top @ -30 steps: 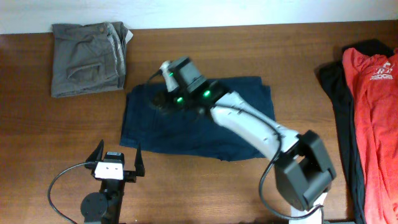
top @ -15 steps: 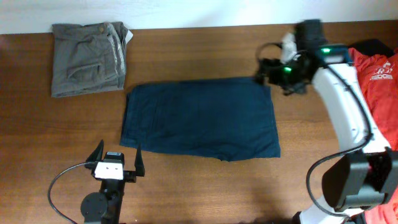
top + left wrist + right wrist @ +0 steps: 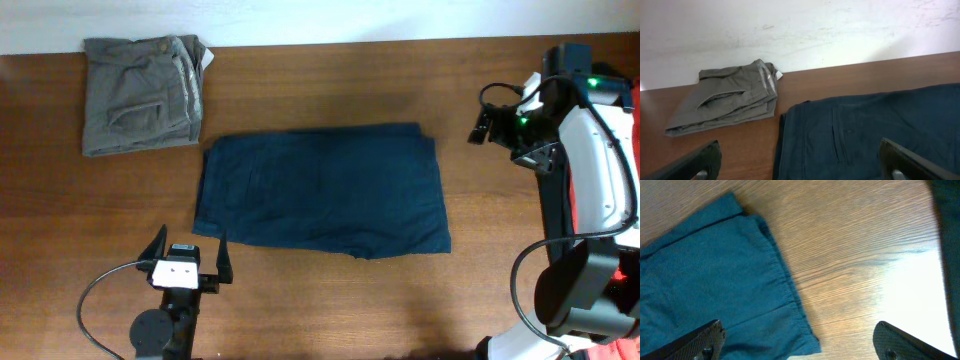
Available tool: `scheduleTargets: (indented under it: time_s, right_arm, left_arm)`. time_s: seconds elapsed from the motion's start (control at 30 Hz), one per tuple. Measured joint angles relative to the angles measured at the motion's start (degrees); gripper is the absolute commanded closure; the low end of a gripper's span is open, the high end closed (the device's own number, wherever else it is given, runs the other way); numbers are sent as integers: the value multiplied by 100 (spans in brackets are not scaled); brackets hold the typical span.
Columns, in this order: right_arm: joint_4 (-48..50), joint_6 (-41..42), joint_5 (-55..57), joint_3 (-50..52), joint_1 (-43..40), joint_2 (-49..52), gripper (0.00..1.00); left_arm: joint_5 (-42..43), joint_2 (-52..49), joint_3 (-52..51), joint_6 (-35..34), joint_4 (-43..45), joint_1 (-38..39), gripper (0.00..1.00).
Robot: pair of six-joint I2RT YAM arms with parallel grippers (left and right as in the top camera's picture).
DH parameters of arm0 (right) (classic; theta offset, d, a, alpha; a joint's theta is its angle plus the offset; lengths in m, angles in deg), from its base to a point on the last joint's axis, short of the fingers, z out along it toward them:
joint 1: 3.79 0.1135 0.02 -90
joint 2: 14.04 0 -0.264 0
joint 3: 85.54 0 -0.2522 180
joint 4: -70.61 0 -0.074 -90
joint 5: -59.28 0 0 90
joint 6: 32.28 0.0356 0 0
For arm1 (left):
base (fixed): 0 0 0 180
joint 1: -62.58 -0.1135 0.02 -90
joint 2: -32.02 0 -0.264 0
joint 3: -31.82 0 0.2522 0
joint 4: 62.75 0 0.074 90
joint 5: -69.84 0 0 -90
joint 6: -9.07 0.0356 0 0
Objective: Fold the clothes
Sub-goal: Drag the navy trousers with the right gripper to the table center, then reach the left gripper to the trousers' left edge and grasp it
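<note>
My left gripper needs to next move to the navy garment's short edge (image 3: 203, 189) (image 3: 778, 160) closest to the grey-olive trousers and close at the middle of that edge.
The dark navy garment (image 3: 320, 190) lies flat as a rectangle mid-table. It also shows in the left wrist view (image 3: 865, 130) and the right wrist view (image 3: 715, 280). The grey-olive trousers (image 3: 140, 92) lie folded at the far left and show in the left wrist view (image 3: 725, 100). My left gripper (image 3: 190, 252) is open and empty at the near edge, just short of the navy garment's near left corner (image 3: 802, 167). My right gripper (image 3: 485, 125) is open and empty over bare wood, just right of the garment's far right corner (image 3: 800, 347).
A red garment shows as a sliver at the right edge (image 3: 634, 130), mostly hidden behind my right arm. A black shape (image 3: 946, 225) sits at the right edge of the right wrist view. A white wall runs along the table's far edge (image 3: 800, 30).
My right arm has swung from above the navy garment's far left part to the right, past its right edge. The garment now lies uncovered and flat. The left arm has not moved.
</note>
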Motion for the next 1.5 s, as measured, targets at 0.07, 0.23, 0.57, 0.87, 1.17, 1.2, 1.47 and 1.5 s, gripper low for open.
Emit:
scheduleTargets:
  time_s: [0.07, 0.23, 0.57, 0.87, 1.17, 1.2, 1.47, 1.5]
  right_arm:
    - [0, 0, 79, 0, -33, 0, 1]
    - [0, -2, 286, 0, -35, 0, 1]
    - [-2, -2, 367, 0, -35, 0, 1]
    - [0, 0, 380, 0, -35, 0, 1]
    - [11, -7, 400, 2, -35, 4, 1]
    - [9, -4, 400, 2, -35, 4, 1]
    - [2, -15, 400, 2, -35, 4, 1]
    - [4, -15, 400, 2, -35, 4, 1]
  left_arm:
    - [-2, 0, 0, 0, 0, 0, 1]
    - [59, 0, 0, 0, 9, 0, 1]
    - [1609, 0, 0, -68, 225, 0, 1]
    - [2391, -446, 981, -448, -310, 0, 1]
    - [2214, -4039, 4710, 103, -3624, 4, 1]
    - [2192, -4474, 5034, 157, -3884, 2, 1]
    - [1838, -7438, 6502, 385, -4415, -9, 1]
    - [1805, -7698, 6546, 387, -4360, -13, 1]
